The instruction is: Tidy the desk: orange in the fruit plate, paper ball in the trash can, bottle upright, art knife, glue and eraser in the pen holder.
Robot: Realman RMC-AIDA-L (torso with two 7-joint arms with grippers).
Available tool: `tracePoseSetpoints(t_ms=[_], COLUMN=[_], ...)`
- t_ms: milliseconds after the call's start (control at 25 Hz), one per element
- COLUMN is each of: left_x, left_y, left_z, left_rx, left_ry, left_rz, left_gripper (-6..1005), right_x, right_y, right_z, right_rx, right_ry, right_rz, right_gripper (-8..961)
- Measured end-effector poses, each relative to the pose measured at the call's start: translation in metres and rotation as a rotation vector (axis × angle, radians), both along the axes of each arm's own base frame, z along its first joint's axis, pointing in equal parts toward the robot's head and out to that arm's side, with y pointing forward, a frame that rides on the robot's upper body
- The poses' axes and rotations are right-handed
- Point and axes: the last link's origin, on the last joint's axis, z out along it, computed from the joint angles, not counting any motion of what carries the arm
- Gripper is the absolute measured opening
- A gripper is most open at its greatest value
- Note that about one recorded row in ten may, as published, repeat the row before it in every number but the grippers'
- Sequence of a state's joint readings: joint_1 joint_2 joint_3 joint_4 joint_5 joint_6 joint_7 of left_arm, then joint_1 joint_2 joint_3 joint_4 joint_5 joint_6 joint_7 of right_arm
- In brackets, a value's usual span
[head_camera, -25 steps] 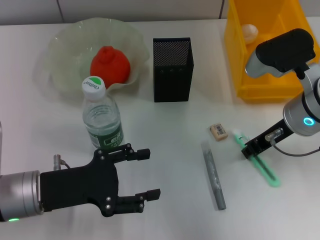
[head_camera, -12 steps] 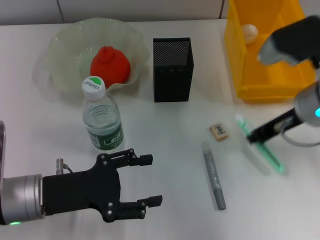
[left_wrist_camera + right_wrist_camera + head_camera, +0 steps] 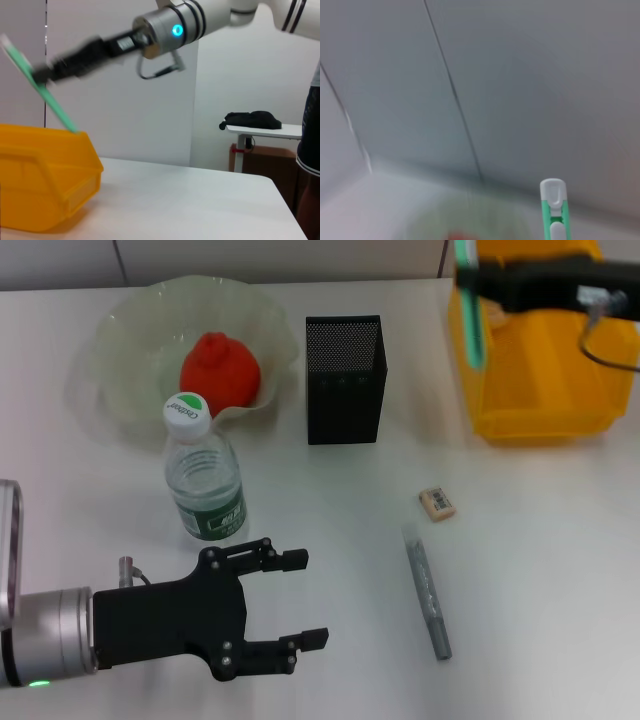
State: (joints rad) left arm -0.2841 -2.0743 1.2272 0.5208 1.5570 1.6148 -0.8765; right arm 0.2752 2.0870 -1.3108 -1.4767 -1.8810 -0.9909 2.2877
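Note:
Next, my right gripper lets go of the art knife inside the black mesh pen holder (image 3: 366,364), up against the front rim of that holder.
My right gripper (image 3: 482,282) is raised high over the near-left corner of the yellow trash can (image 3: 540,370), shut on the mint-green art knife (image 3: 474,328), which hangs tilted; the knife also shows in the left wrist view (image 3: 52,102) and its white tip in the right wrist view (image 3: 553,192). The orange (image 3: 220,368) lies in the fruit plate (image 3: 120,330). The bottle (image 3: 205,480) stands upright in front of the plate. The black mesh pen holder (image 3: 345,380) stands mid-desk. The eraser (image 3: 437,503) and grey glue stick (image 3: 427,602) lie on the desk. My left gripper (image 3: 300,598) is open and empty at the front left. The paper ball is hidden.
The white desk (image 3: 540,570) has bare room at the front right. The trash can also shows in the left wrist view (image 3: 45,185), below the right arm (image 3: 170,30). The desk's back edge meets a grey wall.
My right gripper has lifted the art knife off the desk and swung it up and back, from right of the eraser to above the trash can's corner. The left arm drifted slightly.

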Motion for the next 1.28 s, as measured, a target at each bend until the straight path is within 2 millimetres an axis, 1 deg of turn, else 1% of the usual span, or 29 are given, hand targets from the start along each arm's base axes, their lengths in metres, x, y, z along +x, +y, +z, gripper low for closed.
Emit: tracePoseSetpoints(t_ms=[120,280,480,640,760,1040,1160,1280], left_x=[0.000,0.000,-0.001,0.000,0.000,0.001,0.001,0.000], left_y=[0.001,0.000,-0.001,0.000,0.001,0.002,0.002,0.002], left_z=[-0.001,-0.002,-0.002,-0.002,-0.002,-0.002,-0.002,-0.002], left_rx=[0.001,-0.005,-0.008,-0.006,-0.005,-0.004,-0.002,-0.004], left_ry=[0.002,0.002,0.002,0.003,0.003,0.004,0.003,0.004], left_rz=[0.004,0.008,0.011,0.005,0.001,-0.002,0.001,0.002], left_gripper=[785,785,785,785,785,785,785,785], right_x=[0.002,0.007,0.004,-0.001,-0.002,0.005,0.006,0.002], right_y=[0.020,0.039,0.053,0.060,0.061,0.055,0.044,0.028], right_z=[-0.019,-0.047,-0.081,-0.101,-0.106,-0.106,-0.100,-0.083], right_rx=[0.082,0.131,0.111,0.069,0.062,0.059,0.040,0.014], right_ry=[0.111,0.169,0.131,0.085,0.059,0.066,0.110,0.173], right_rz=[0.119,0.204,0.249,0.261,0.272,0.269,0.293,0.294], right_gripper=[190,195,201,206,210,218,305,391])
